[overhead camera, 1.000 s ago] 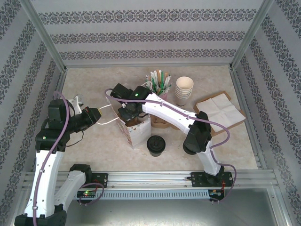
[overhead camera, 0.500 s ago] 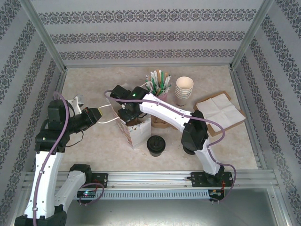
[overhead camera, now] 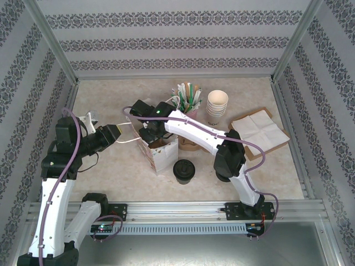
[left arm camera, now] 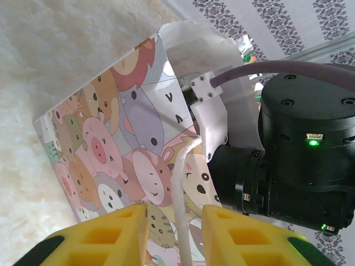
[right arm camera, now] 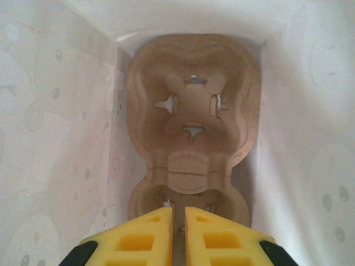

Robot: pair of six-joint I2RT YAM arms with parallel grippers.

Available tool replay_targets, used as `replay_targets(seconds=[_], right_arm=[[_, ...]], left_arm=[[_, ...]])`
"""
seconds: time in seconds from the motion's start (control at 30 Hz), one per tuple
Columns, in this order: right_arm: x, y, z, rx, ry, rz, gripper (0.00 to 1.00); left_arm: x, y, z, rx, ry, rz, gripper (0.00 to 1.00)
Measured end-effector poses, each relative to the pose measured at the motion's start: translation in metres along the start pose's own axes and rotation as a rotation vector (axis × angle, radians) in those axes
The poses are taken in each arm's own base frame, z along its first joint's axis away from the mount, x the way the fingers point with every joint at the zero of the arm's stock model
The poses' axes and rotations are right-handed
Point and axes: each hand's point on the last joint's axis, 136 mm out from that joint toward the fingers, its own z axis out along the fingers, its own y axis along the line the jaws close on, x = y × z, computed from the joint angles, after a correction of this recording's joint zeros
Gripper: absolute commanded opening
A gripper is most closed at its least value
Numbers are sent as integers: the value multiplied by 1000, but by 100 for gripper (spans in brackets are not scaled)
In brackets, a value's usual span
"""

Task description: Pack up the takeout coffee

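My left gripper should pinch the handle [left arm camera: 181, 224], as the bag's white handle is loose in its open fingers, to hold the bag steady while my right gripper works inside.
One takeout coffee [overhead camera: 183, 169] with a black lid stands on the table just right of the cartoon-animal paper bag [overhead camera: 163, 158]. My right gripper [overhead camera: 148, 136] reaches down into the bag's mouth. Inside, the brown cardboard cup carrier [right arm camera: 191, 111] lies along the bag's bottom, and my right gripper [right arm camera: 178, 233] has its jaws almost together above the carrier, holding nothing. My left gripper [overhead camera: 121, 133] is at the bag's left side. In the left wrist view my left gripper [left arm camera: 175, 233] stands open around the bag's white handle [left arm camera: 180, 188], touching it on neither side.
A stack of white paper cups [overhead camera: 217, 105] and a pink cup of straws [overhead camera: 188, 100] stand behind the bag. White napkins on a brown tray [overhead camera: 258, 130] lie at the right. A brown item [overhead camera: 189, 145] sits partly hidden under the right arm.
My left gripper's jaws have spread apart and let go of the bag's white handle. Both arms have barely moved.
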Motion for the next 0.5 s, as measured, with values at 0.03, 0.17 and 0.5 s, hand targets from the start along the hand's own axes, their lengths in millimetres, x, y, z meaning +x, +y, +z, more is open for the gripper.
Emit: replay_targets(seconds=[0.03,0.17,0.5], right_arm=[[0,0,0,0,-1,0,15],[-1,0,-1,-2,-4,0,15],[-4,1,1,-7,-17,-4,15]], left_arm=[[-1,0,0,2,-2,2,35],[-3,-2,0,7,-9,4,39],[-3,-2,1,8,-10,5,31]])
